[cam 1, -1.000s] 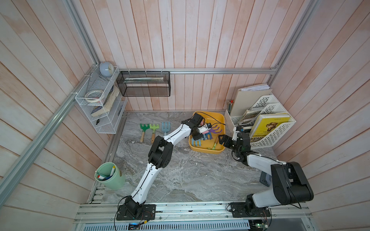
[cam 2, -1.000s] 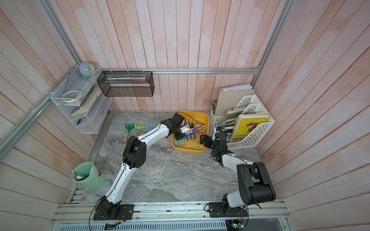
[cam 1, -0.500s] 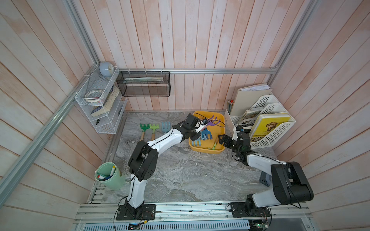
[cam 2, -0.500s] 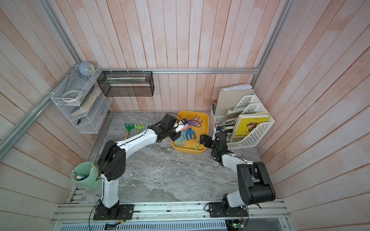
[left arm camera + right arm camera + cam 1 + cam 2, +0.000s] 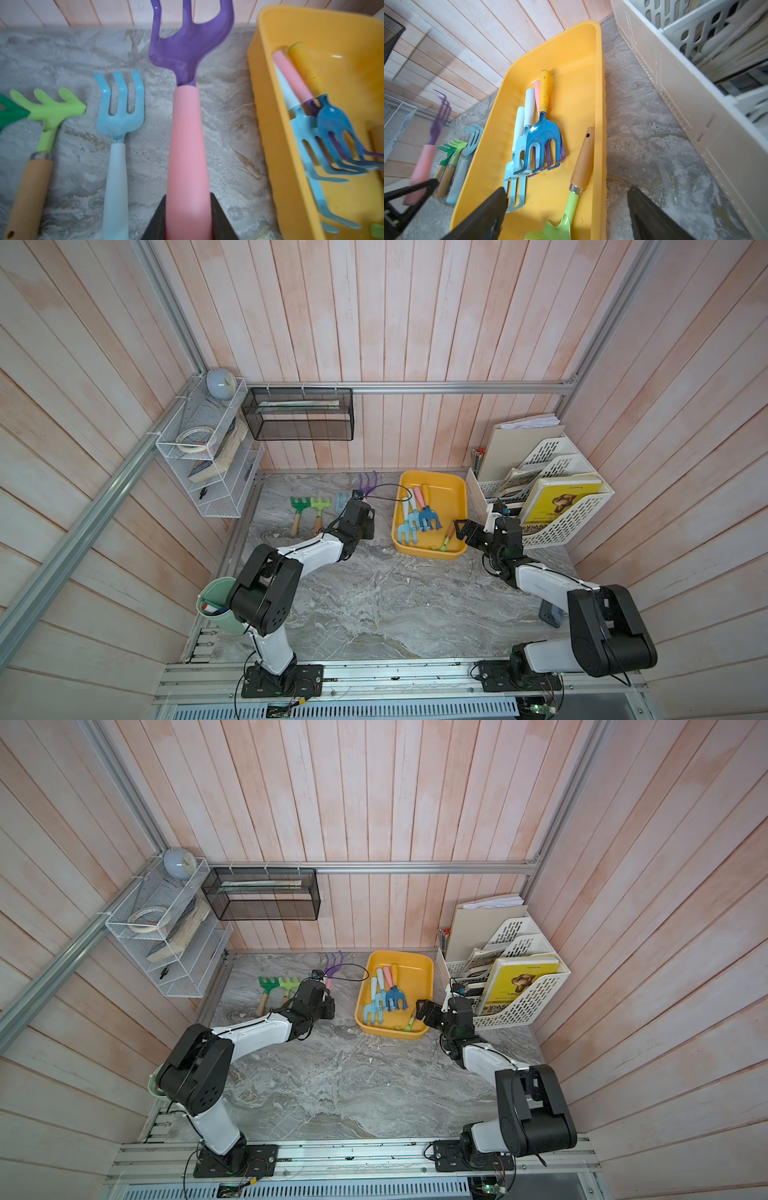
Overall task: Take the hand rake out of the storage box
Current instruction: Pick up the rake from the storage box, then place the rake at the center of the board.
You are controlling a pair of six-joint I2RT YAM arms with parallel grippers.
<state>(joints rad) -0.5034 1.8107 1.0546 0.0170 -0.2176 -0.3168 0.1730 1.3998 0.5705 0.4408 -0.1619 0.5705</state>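
Observation:
I have the pink handle by its end in my left gripper, so I will put the rake down and grip it nearer the purple head (image 5: 186, 100) to line it up.
The yellow storage box (image 5: 451, 489) sits at the back centre of the table. My left gripper (image 5: 188, 199) is shut on the pink handle of a purple-headed hand rake (image 5: 187, 145). The rake is outside the box, over the table beside the box's left wall (image 5: 270, 104), with its head (image 5: 368, 481) pointing at the back wall. Still in the box lie a dark blue rake (image 5: 542, 133), light blue and purple ones under it, and a green one with a wooden handle (image 5: 582, 162). My right gripper (image 5: 566, 190) is open, straddling the box's near right rim (image 5: 461, 529).
Two green rakes (image 5: 307, 506) and a light blue rake (image 5: 340, 499) lie in a row left of the held one. A white file rack (image 5: 561, 497) stands right of the box. A black mesh basket (image 5: 299, 418) and a wire shelf (image 5: 208, 456) hang on the walls. A green cup (image 5: 216, 605) stands at the left edge.
My left arm has carried the purple rake leftward, from over the box out to the table beside it. The right gripper has stayed in place, open.

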